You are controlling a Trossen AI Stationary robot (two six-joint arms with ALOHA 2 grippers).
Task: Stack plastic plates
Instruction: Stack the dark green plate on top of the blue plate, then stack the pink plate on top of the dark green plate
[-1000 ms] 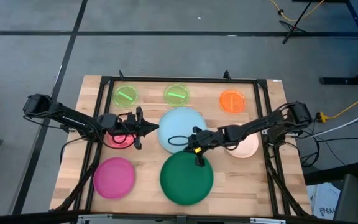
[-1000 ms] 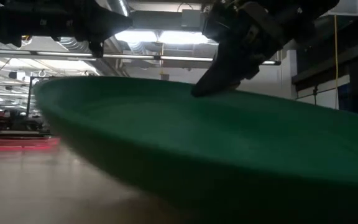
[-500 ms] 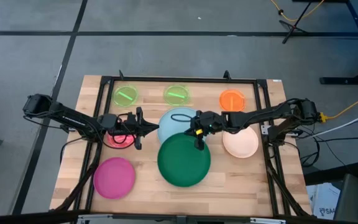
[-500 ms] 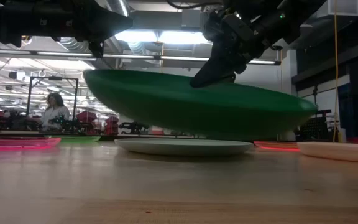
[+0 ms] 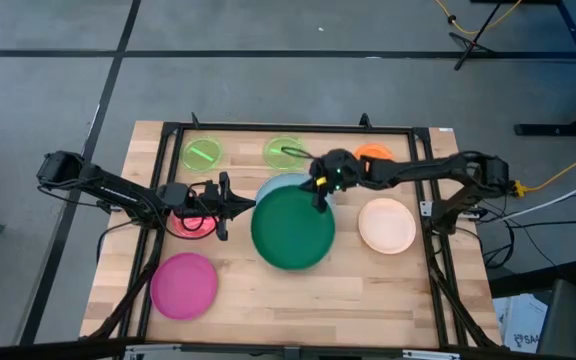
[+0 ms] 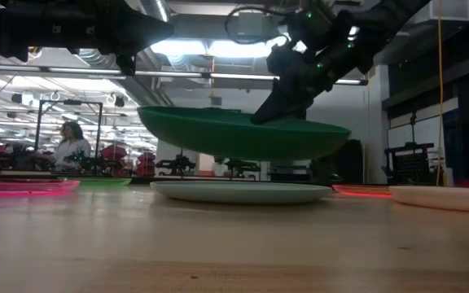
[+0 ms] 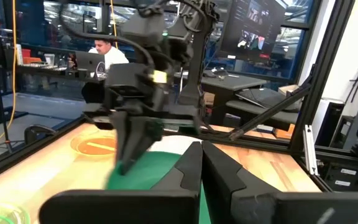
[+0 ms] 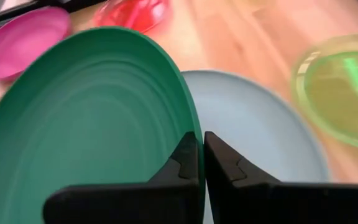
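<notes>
The robot's right gripper needs to set the dark green plate down squarely on top of the light blue plate (image 5: 293, 210) (image 8: 219, 165). The green plate still hovers above it.
My right gripper (image 5: 319, 196) is shut on the large dark green plate (image 5: 292, 231) and holds it in the air over the light blue plate (image 5: 286, 184), which lies flat on the table and is mostly covered from above. In the low view the green plate (image 6: 243, 132) hovers above the blue one (image 6: 239, 192). My left gripper (image 5: 236, 205) waits shut and empty beside the green plate's left edge, over the pink-red plate (image 5: 192, 222). My right gripper pinches the green plate's rim at its far right edge (image 8: 194, 134), one finger on the inner face and one on the outer side. The fingers (image 6: 277, 110) slant down from above and from the right. The plate is lifted clear, slightly tilted.
Flat on the table lie two lime green plates (image 5: 202, 154) (image 5: 284, 152) and an orange one (image 5: 373, 156) along the far edge, a peach plate (image 5: 386, 225) on the right and a magenta plate (image 5: 184, 285) near left. A black frame (image 5: 168, 135) rims the table. People sit in the room beyond.
My right gripper has carried the green plate up and toward the far edge, from the table's near middle to above the light blue plate. The plate has come clear of the table. The peach plate, earlier partly under the arm, now shows whole.
</notes>
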